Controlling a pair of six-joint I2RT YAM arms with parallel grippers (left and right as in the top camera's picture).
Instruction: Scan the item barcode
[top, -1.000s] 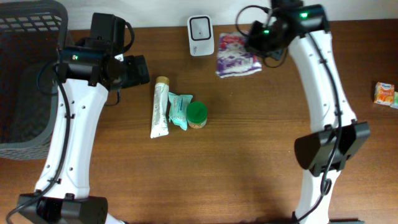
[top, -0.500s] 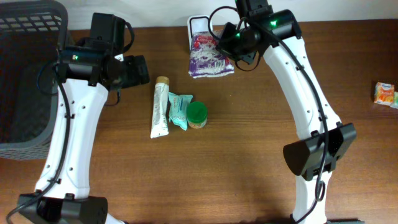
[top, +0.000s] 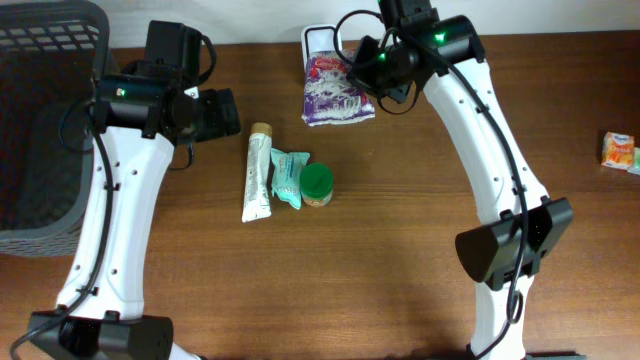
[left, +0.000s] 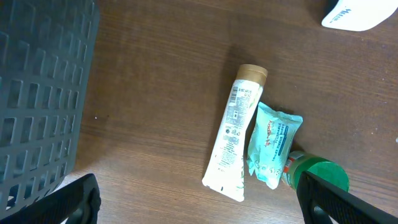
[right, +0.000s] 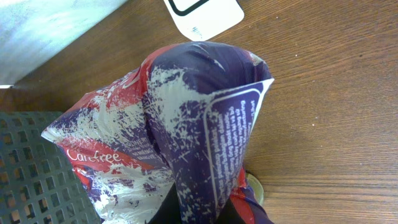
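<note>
The robot's right gripper should release the Carefree packet on the bare wood (top: 402, 150) (right: 360, 107) next to the green-lidded jar, toward the orange carton.
My right gripper (top: 376, 74) is shut on a purple, red and white Carefree packet (top: 338, 88), held over the white barcode scanner (top: 317, 37) at the table's back edge. The packet covers most of the scanner from overhead. In the right wrist view the packet (right: 186, 124) fills about half the frame and hides most of the right gripper (right: 199, 213); the scanner (right: 202, 12) shows just beyond it. My left gripper (top: 222, 113) stands open and empty, left of the packet. In the left wrist view the left gripper (left: 199, 205) hangs wide above the white tube, teal sachet and green-lidded jar.
A white tube (top: 258, 172), a teal sachet (top: 289, 177) and a green-lidded jar (top: 318, 184) lie together mid-table. A dark mesh basket (top: 40, 120) stands at the far left. A small orange carton (top: 620, 150) lies at the right edge.
The right arm carried the packet leftward from beside the scanner to over it, then held still for the last half second. The left arm has not moved.
</note>
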